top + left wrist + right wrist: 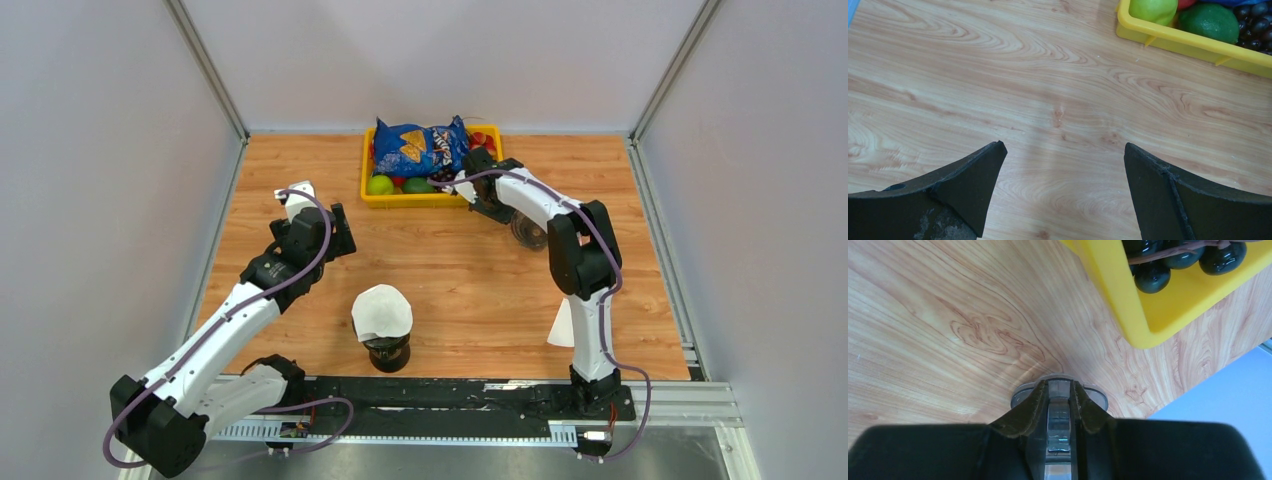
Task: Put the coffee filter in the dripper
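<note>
I need to open my right gripper and let the dripper go beneath its arm's black elbow (602, 222), in the spot behind the white paper piece.
A white coffee filter (382, 312) lies on top of a dark round vessel (388, 352) at the near middle of the table. The clear plastic dripper (527, 232) stands just in front of the yellow basket's right corner. My right gripper (512, 220) is shut on the dripper's clear handle (1060, 415), with the dripper's round base (1095, 394) showing past the fingertips (1034, 399). My left gripper (341, 230) is open and empty over bare wood, left of the basket; its fingers (968, 175) stand wide apart.
A yellow basket (385, 199) at the back holds a blue chip bag (420, 147), a green apple (1153, 9), a lime (1209, 21) and dark grapes (1178, 257). Another white paper piece (562, 325) lies by the right arm's base. Walls enclose the table.
</note>
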Available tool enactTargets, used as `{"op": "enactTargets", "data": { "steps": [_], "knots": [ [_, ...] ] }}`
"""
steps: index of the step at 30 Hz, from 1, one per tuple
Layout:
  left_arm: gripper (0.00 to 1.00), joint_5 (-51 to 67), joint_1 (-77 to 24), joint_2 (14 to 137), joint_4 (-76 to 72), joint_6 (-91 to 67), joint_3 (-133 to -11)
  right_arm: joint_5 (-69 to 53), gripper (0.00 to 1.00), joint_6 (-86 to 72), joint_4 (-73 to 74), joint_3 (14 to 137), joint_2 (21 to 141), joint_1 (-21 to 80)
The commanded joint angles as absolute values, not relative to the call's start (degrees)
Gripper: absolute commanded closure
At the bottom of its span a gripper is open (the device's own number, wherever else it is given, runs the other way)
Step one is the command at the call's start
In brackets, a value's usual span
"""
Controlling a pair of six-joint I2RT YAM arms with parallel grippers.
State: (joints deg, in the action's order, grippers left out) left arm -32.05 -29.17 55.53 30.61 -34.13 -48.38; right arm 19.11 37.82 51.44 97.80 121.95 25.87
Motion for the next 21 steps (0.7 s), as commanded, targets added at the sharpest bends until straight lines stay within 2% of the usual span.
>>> {"op": "enactTargets", "data": {
  "steps": [1, 10, 15, 21],
  "knots": [
    [0.0, -32.9, -28.8, 55.8, 30.0, -33.5, -48.8, 19.9, 0.83, 39.6, 51.6, 99.7, 120.6, 26.5],
    [0.0, -32.7, -28.9, 56.9, 30.2, -33.5, -49.3, 16.1, 0.99, 38.6, 53.8, 101.7, 116.5, 28.6],
    [0.0, -32.5, -28.8, 56.7, 30.5, -33.7, -49.4, 13.6, 1.0, 32.5, 59.1, 105.7, 114.2, 28.7],
    [0.0, -32.0, -28.9, 55.8, 30.6, -33.7, -49.3, 10.1, 1.0, 16.4, 65.0, 109.7, 109.4, 28.4]
  ]
}}
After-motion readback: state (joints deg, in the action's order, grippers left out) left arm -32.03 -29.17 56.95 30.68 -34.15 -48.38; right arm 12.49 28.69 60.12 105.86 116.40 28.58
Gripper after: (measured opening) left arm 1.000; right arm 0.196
